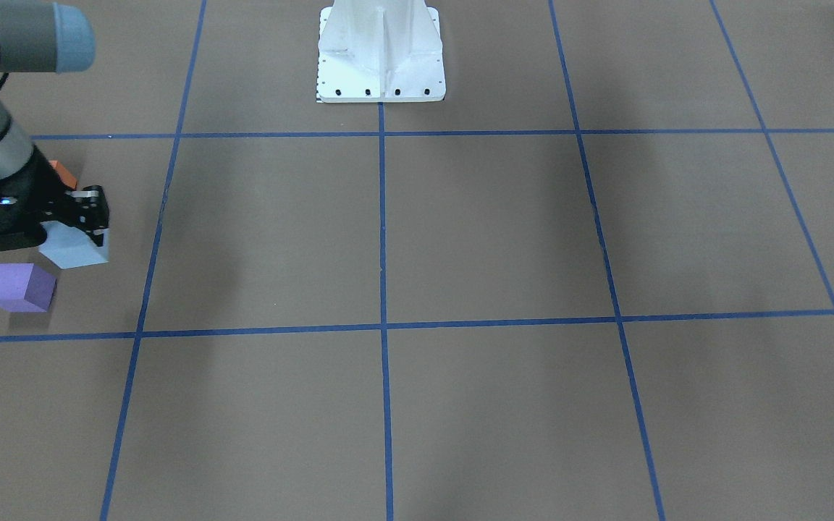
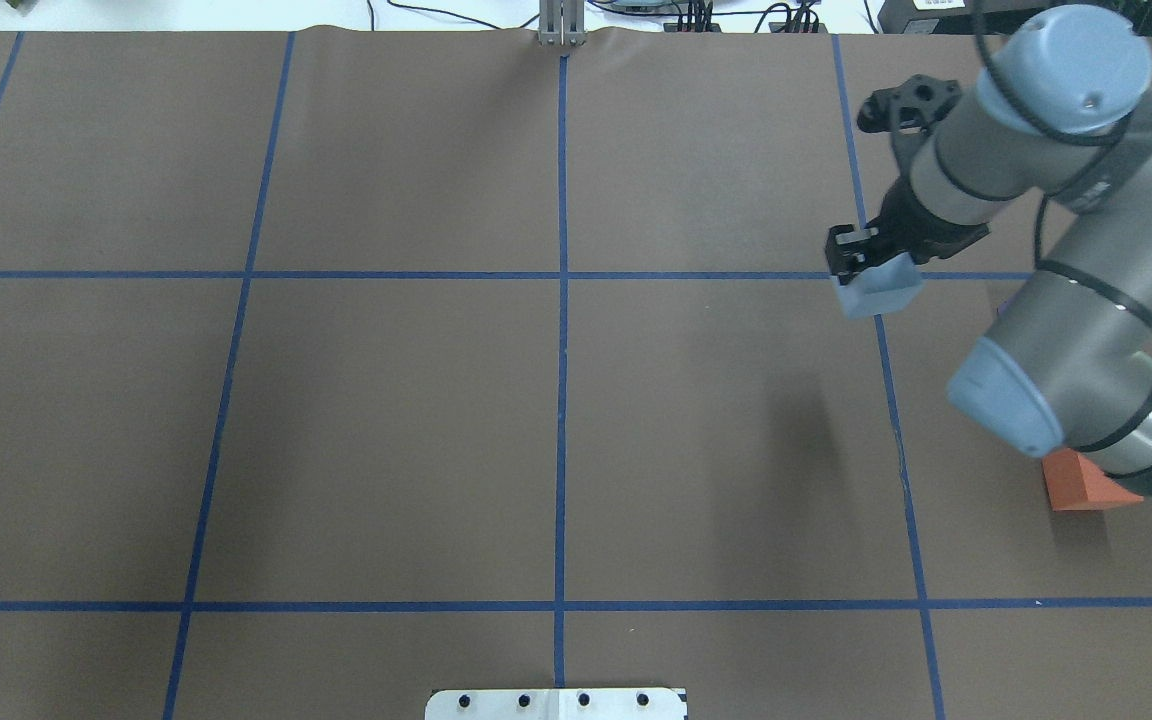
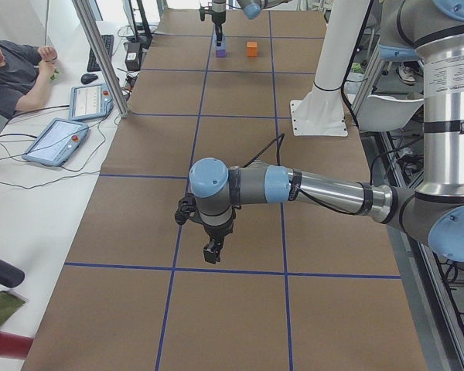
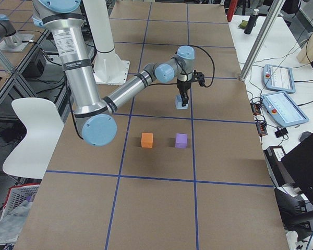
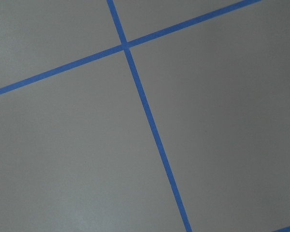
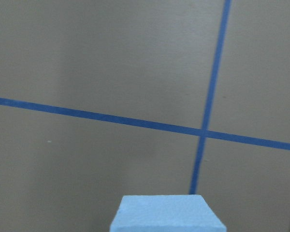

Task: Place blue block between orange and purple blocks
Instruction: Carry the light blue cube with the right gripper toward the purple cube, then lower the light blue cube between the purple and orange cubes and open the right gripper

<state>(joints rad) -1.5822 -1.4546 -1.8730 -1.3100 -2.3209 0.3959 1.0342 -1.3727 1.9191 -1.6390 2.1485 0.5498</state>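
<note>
Next, I set the blue block on the table with my right gripper, in the gap separating the orange block from the purple block (image 1: 31, 231). The blue block is still held above the table.
My right gripper (image 2: 858, 252) is shut on the light blue block (image 2: 881, 290) and holds it above the table. The block also shows in the front view (image 1: 77, 250), under the gripper (image 1: 89, 213), and at the bottom of the right wrist view (image 6: 166, 213). The purple block (image 1: 20, 287) and the orange block (image 1: 64, 172) sit on the table a small gap apart (image 4: 181, 140) (image 4: 147, 140). The blue block (image 4: 182, 103) is off to one side of that gap. In the overhead view the orange block (image 2: 1086, 485) shows and my arm hides the purple one. My left gripper (image 3: 213, 251) hangs over bare table far away; I cannot tell if it is open.
Brown table paper with a blue tape grid (image 2: 563, 400). The white robot base (image 1: 381, 58) stands at the table's middle edge. An operator (image 3: 15, 73) sits beside tablets (image 3: 58, 139) on a side table.
</note>
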